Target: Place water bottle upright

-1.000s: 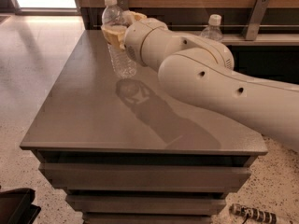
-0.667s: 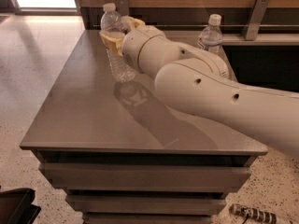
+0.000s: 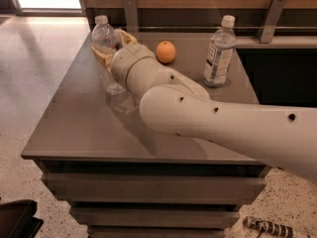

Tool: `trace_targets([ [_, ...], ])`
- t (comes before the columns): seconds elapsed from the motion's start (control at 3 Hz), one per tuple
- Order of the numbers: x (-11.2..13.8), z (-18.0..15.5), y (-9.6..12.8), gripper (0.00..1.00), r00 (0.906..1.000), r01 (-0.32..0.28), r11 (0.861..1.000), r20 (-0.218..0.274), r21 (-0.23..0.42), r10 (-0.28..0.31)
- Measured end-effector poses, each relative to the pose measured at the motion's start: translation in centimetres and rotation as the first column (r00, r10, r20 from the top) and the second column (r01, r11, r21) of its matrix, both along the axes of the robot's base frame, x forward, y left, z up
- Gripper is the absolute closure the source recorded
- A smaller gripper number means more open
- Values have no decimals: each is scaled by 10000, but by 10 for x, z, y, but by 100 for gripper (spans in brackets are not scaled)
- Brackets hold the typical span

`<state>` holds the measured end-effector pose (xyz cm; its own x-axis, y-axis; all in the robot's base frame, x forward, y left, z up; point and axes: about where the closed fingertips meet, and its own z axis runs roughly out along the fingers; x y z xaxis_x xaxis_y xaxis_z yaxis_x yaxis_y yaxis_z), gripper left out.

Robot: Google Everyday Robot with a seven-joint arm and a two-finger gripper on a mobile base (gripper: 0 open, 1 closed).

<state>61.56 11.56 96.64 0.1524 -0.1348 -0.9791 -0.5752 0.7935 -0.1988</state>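
Note:
My gripper is going to release the water bottle standing upright on the grey tabletop (image 3: 102,100) just below the gripper's yellowish fingers, closer to the front than the orange is.
The water bottle (image 3: 103,33), small, clear and ribbed with a white cap, stands nearly upright at the table's back left, cap up. Its base (image 3: 113,87) is at or just above the grey tabletop (image 3: 74,128); I cannot tell if it touches. My gripper (image 3: 107,52), with yellowish fingers (image 3: 101,55), is closed around the bottle's middle. My white arm reaches in from the lower right and hides the table's centre and the back of the gripper.
An orange (image 3: 165,51) lies at the back centre. A second bottle of about the same height, with a big white label (image 3: 218,53), stands upright at the back right. A wooden wall with metal brackets (image 3: 270,16) runs behind the table. The table's left edge is close to the bottle.
My arm has swung a little to the left with the bottle still in the gripper. The orange behind it and the whole second bottle now show.

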Motion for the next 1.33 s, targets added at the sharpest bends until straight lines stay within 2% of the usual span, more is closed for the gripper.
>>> trace_targets([
  [0.67, -7, -22, 14, 100, 9983, 551, 9985, -185, -47, -552],
  [1.33, -8, -34, 21, 100, 9960, 887, 9960, -154, 125, -885],
])
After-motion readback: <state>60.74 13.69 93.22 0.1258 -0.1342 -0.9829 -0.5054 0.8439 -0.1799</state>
